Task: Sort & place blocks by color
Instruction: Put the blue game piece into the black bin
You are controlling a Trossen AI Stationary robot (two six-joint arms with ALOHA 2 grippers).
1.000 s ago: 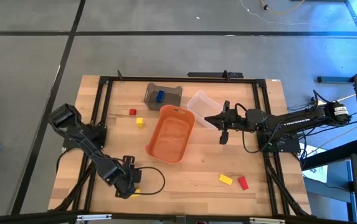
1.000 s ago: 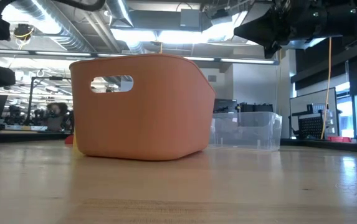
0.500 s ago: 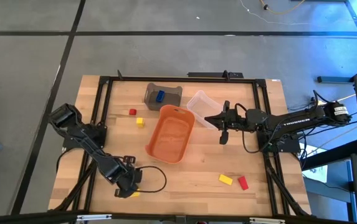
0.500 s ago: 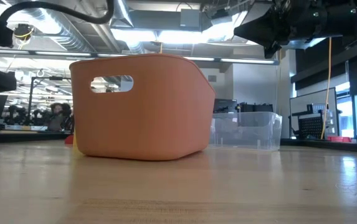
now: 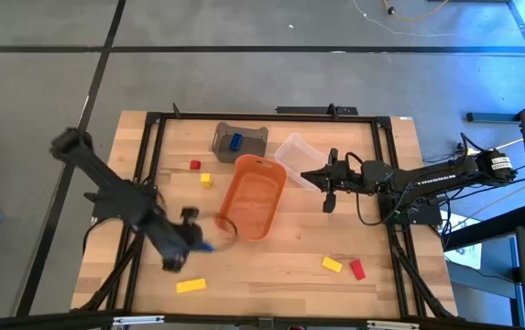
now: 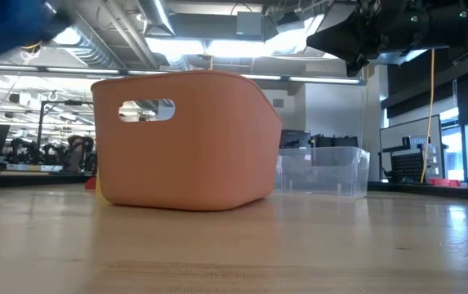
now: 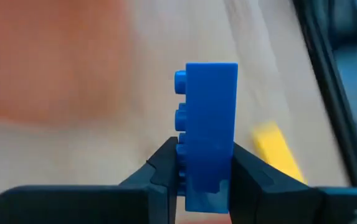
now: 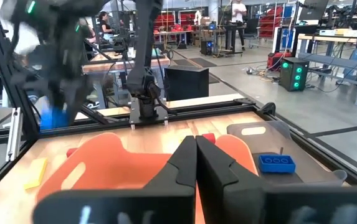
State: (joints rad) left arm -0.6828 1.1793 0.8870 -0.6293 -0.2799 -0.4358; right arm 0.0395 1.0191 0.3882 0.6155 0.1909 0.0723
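Observation:
The blue studded block will go inside the grey bin [image 5: 238,148] from my left gripper, against the blue block there.
My left gripper [image 5: 200,244] hangs over the table just beside the orange tub's [image 5: 251,196] near left corner, shut on a blue studded block [image 7: 206,137]. A yellow bar [image 5: 190,285] lies flat on the wood near the near edge. Other blocks also lie flat: red [image 5: 194,165] and yellow [image 5: 206,180] left of the tub, yellow [image 5: 333,265] and red [image 5: 357,269] toward the near right. A second blue block [image 5: 235,141] lies inside the grey bin [image 5: 255,136]. My right gripper [image 5: 328,200] waits, shut, beside the clear bin [image 5: 295,150]. My left gripper pinches the blue block by one end [image 7: 204,177], one finger [image 7: 164,167] on its studded face and the other [image 7: 248,169] on the flat back. The rest of the block sticks out past the fingertips. It is lifted clear of the table.
The orange tub stands mid-table, with the grey bin and clear bin behind it at the far side. A black frame rail [image 5: 143,165] runs round the table. Bare wood lies between the tub and the near edge. People show in the room beyond.
My left gripper has risen from the table near the near edge and swung toward the orange tub, carrying the blue block up with it. The yellow bar it stood over stays where it was and now shows in full.

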